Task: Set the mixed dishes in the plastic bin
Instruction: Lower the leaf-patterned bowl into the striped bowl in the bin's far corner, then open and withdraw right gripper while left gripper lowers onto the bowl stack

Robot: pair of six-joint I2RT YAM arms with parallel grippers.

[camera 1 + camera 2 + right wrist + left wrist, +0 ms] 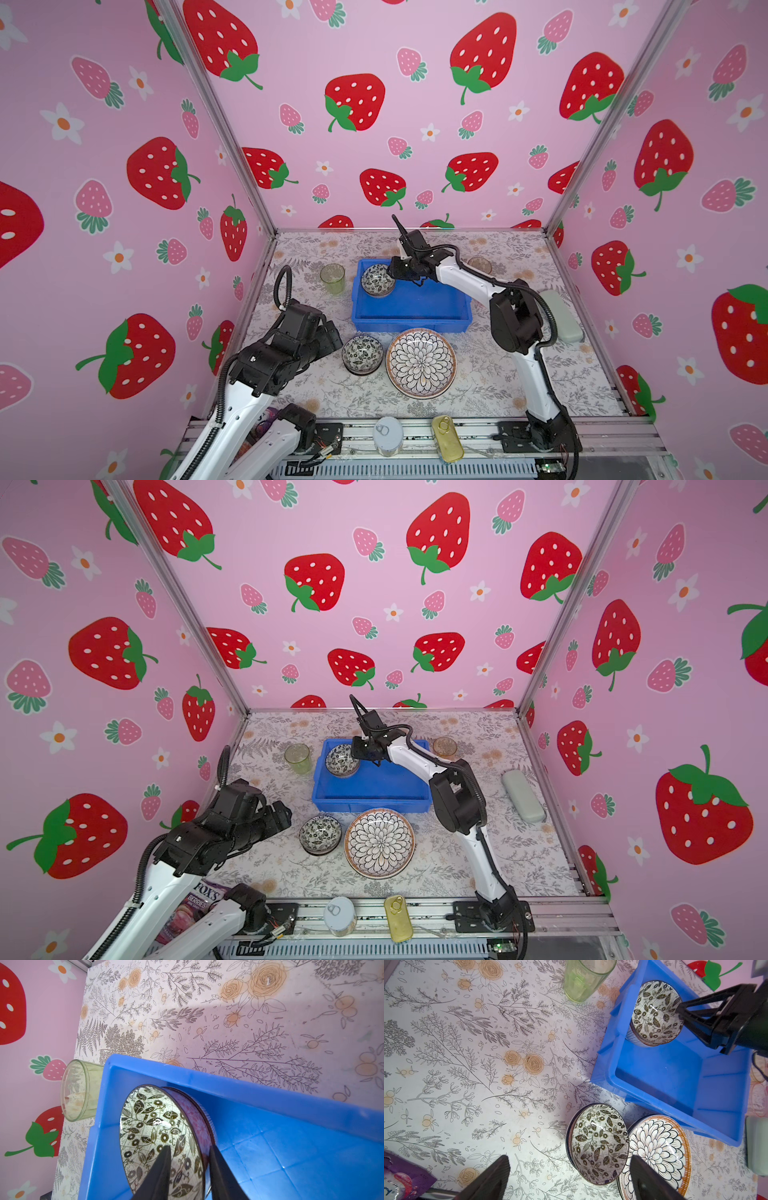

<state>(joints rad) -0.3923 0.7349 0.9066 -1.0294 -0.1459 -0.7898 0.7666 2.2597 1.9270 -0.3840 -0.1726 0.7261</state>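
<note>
My left gripper will next take the second floral bowl in front of the bin by its rim (345, 365) (572, 1156), on the side away from the petal-patterned plate.
The blue plastic bin (411, 309) (374, 789) stands mid-table. In its far left corner a black-floral bowl (377, 280) (149, 1126) rests in a purple-striped bowl (633, 1037). My right gripper (392, 274) (190, 1147) straddles the floral bowl's rim, jaws apart, one finger inside and one outside. A second floral bowl (362, 354) (600, 1142) and a petal-patterned plate (421, 362) (658, 1151) lie in front of the bin. My left gripper (332, 332) (569, 1156) hovers wide open just left of that bowl. A green tumbler (332, 279) stands left of the bin, an amber tumbler (480, 264) behind my right arm.
A silver round tin (387, 436) and a gold oval tin (446, 444) sit on the front rail. A grey case (561, 316) lies by the right wall. A purple candy bag (195, 908) lies under my left arm.
</note>
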